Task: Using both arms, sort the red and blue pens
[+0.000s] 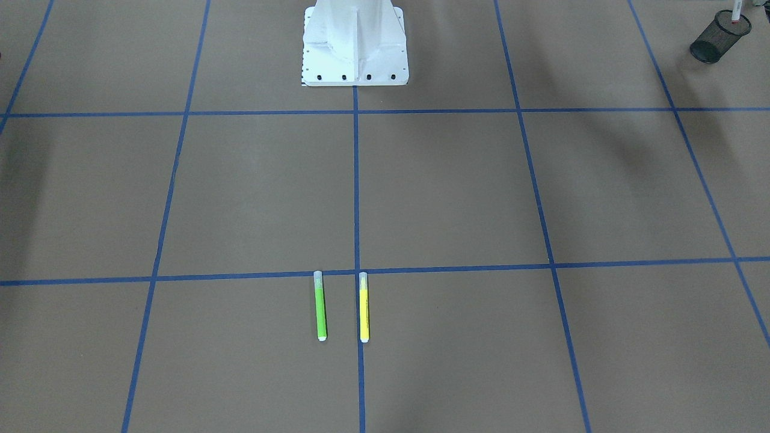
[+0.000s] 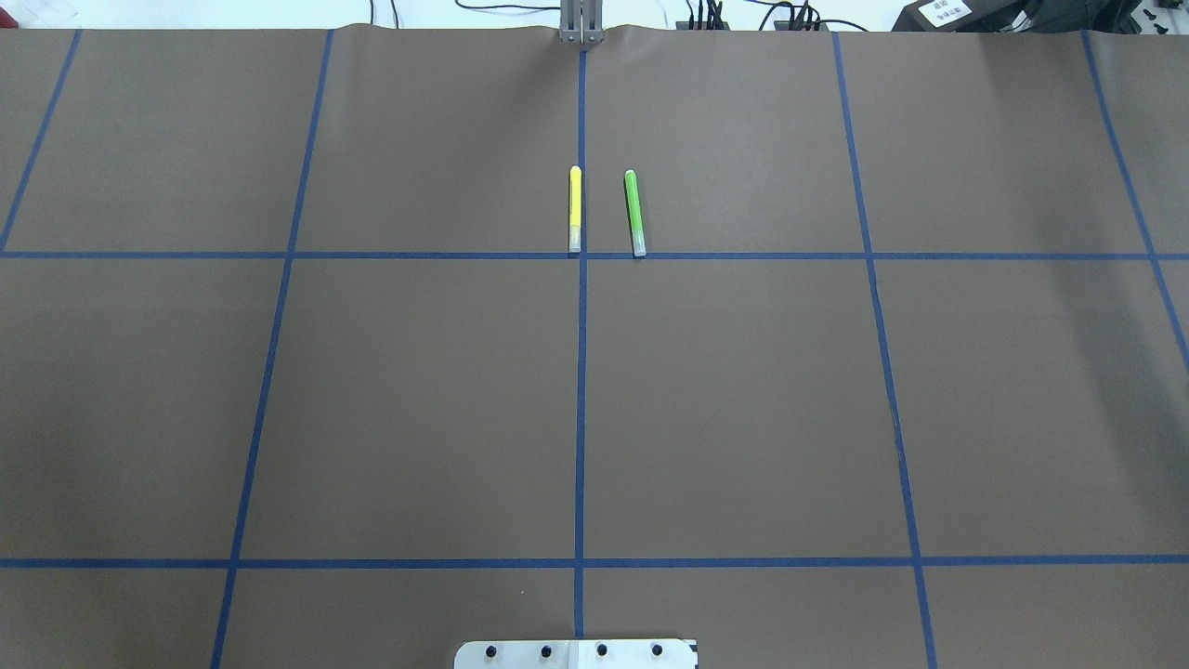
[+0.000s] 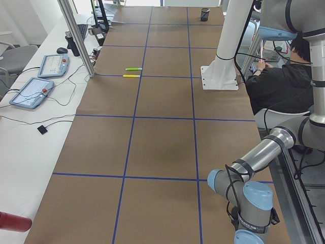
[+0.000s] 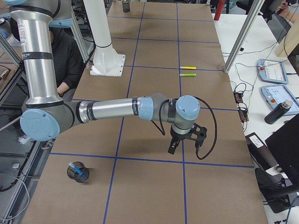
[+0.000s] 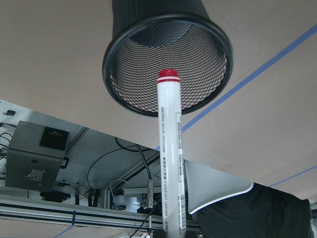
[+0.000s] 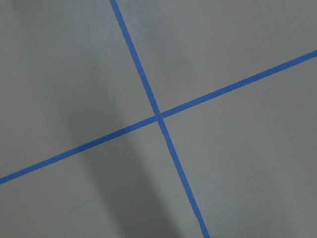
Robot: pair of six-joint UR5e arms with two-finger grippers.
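Observation:
Next, I let the red pen go with my left gripper inside the black mesh cup (image 1: 722, 32) (image 5: 162, 47) just below it, so it leans on the cup's rim.
The red pen (image 5: 170, 148), white-barrelled with a red tail end, hangs in the air with that end pointing into a black mesh cup (image 5: 167, 59). My left gripper (image 5: 169, 235) holds it at the bottom edge of the left wrist view. In the front-facing view the pen (image 1: 735, 11) shows just above that cup (image 1: 719, 37). The blue pen (image 4: 75, 168) stands in a second mesh cup (image 4: 77, 171) at the table's other end. My right gripper (image 4: 183, 148) hovers over bare table; whether it is open or shut I cannot tell.
A lime-green marker (image 2: 634, 212) and a yellow marker (image 2: 575, 208) lie side by side near the far middle. The white robot base (image 1: 355, 45) stands at the near edge. A seated person (image 3: 277, 81) is behind the robot. Tablets and cables lie along the far bench.

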